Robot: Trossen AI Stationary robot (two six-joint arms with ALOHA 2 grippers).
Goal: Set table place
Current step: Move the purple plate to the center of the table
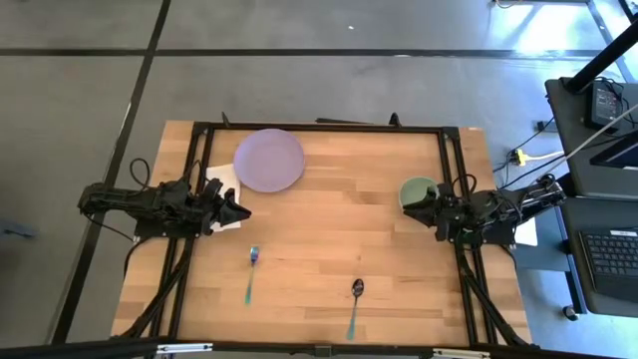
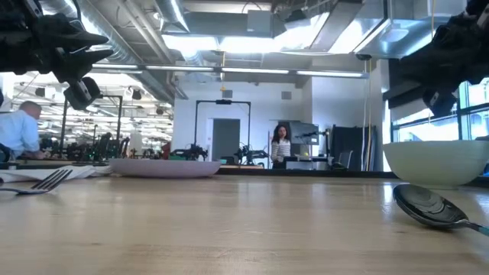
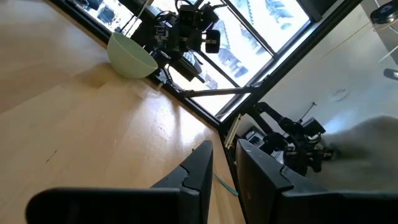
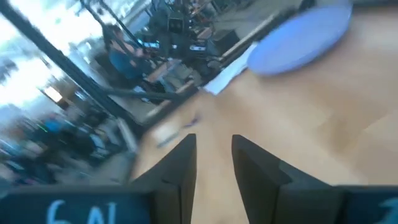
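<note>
My left gripper moves to the lavender plate next and closes on the plate's near rim (image 1: pixel 276 191), facing the fork and spoon.
On the light wooden table (image 1: pixel 329 239) lie a lavender plate (image 1: pixel 269 160) at the far left, a pale green bowl (image 1: pixel 418 191) at the right, a fork (image 1: pixel 251 271) and a spoon (image 1: pixel 355 302) with teal handles near the front. My left gripper (image 1: pixel 237 209) hovers at the left side, open and empty. My right gripper (image 1: pixel 414 205) hovers beside the bowl at the right side, open and empty. The left wrist view shows the bowl (image 3: pixel 130 56) far off. The right wrist view shows the plate (image 4: pixel 305 34).
A white napkin (image 1: pixel 221 179) lies by the plate's left edge, partly under it. Black frame rails (image 1: pixel 329 128) run along the table's edges. In the low view the bowl (image 2: pixel 439 160) and spoon (image 2: pixel 432 205) stand right, the fork (image 2: pixel 42 183) and plate (image 2: pixel 164 166) left. People show in the room behind.
</note>
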